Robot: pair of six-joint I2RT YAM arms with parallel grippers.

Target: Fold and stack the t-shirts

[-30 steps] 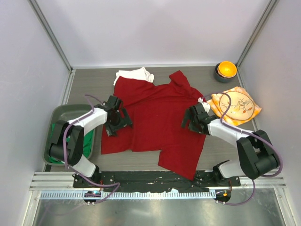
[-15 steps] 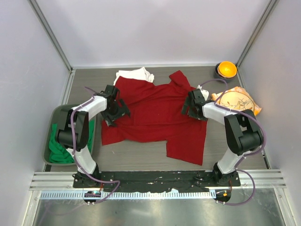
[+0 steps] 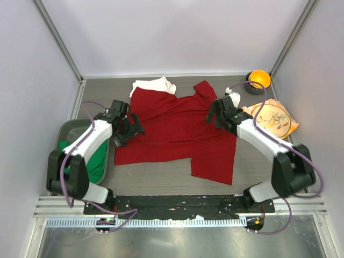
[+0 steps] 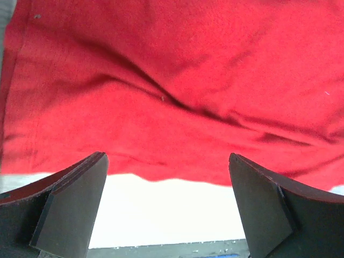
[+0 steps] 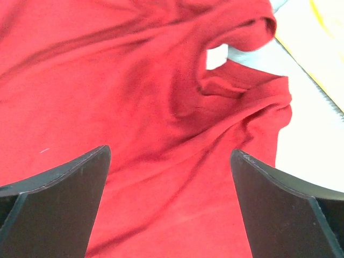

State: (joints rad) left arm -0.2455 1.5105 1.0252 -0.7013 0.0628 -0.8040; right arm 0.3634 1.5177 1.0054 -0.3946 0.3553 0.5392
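Observation:
Next, I close my right gripper on the red t-shirt's near sleeve, at the sleeve's corner (image 3: 231,183) nearest the orange patterned cloth.
The red t-shirt (image 3: 177,131) lies spread and creased in the middle of the table, one sleeve (image 3: 204,90) toward the back. A white t-shirt (image 3: 156,85) pokes out from under its back left corner. A green t-shirt (image 3: 98,164) sits in the bin at the left. My left gripper (image 3: 130,129) hangs open over the red shirt's left edge; red cloth (image 4: 172,91) fills the left wrist view, nothing between the fingers (image 4: 70,204). My right gripper (image 3: 216,114) is open over the shirt's right side (image 5: 161,107), near the sleeve (image 5: 252,32), its fingers (image 5: 279,209) wide apart.
A grey-green bin (image 3: 70,129) stands at the table's left edge. An orange patterned cloth (image 3: 271,119) lies at the right, beside the red shirt. An orange bowl (image 3: 259,79) sits in the back right corner. White walls close in three sides.
Both grippers have moved toward the back of the table and stay open. The red shirt's near edge and right flap now lie farther back than a second ago.

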